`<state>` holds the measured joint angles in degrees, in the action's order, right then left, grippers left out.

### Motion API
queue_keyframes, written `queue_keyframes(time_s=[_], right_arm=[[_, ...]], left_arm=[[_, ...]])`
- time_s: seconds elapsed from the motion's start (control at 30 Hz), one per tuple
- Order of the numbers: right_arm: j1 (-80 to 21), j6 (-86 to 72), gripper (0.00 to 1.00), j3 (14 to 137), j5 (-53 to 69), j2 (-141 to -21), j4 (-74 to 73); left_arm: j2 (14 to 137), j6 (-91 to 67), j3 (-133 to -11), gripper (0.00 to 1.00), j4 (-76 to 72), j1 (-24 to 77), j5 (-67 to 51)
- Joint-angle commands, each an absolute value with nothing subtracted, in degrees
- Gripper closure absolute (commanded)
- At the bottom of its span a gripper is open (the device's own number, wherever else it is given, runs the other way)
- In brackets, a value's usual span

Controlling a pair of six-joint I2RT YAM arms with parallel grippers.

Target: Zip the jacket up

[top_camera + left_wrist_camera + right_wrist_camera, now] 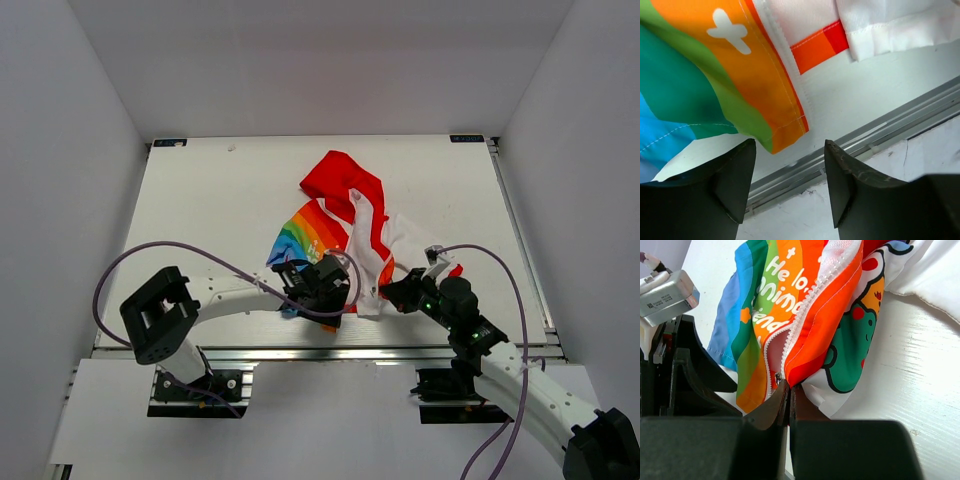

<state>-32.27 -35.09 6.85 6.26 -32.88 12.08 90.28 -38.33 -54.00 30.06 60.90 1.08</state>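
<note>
My left gripper's fingers are short of the loose bottom corner of the jacket's rainbow panel, so next my left gripper pinches that corner and brings it to the metal slider (pixel 778 377).
The jacket (pixel 340 215) lies crumpled at mid-table, red hood toward the back and rainbow panel (pixel 715 85) toward the front. My left gripper (pixel 790 145) stands open just below the rainbow panel's bottom corner, with nothing between its fingers. In the top view the left gripper (pixel 318 280) sits at the jacket's near-left edge. My right gripper (pixel 790 385) is shut on the jacket's bottom hem at the foot of the white zipper (pixel 805 305), next to a small metal slider (pixel 776 376). The zipper's two rows part just above the slider. From above, the right gripper (pixel 392 293) is at the near-right hem.
An aluminium rail (pixel 865 132) runs along the table's near edge, right under the left gripper. The left gripper's black body (pixel 690 370) stands close to the left of the right fingers. White walls enclose the table (pixel 200 200) on three sides. Purple cables (pixel 120 265) loop over both arms.
</note>
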Motion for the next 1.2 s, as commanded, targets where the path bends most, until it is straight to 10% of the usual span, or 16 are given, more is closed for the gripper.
queue_keyframes(time_s=[0.0, 0.8, 1.17], right_arm=[[-32.43, -34.28, 1.0, 6.94, 4.92, -31.91, 13.62], [-32.43, -34.37, 1.0, 7.12, 0.35, -28.83, 10.29], [-32.43, -33.57, 1.0, 7.29, -2.46, -26.89, 8.26]], left_arm=[[91.48, -39.28, -56.95, 0.34, 32.25, 61.35, 3.94], [115.04, -50.97, -68.73, 0.4, 51.94, 64.69, 15.64], [116.37, -51.15, -69.79, 1.0, 52.21, 64.69, 17.14]])
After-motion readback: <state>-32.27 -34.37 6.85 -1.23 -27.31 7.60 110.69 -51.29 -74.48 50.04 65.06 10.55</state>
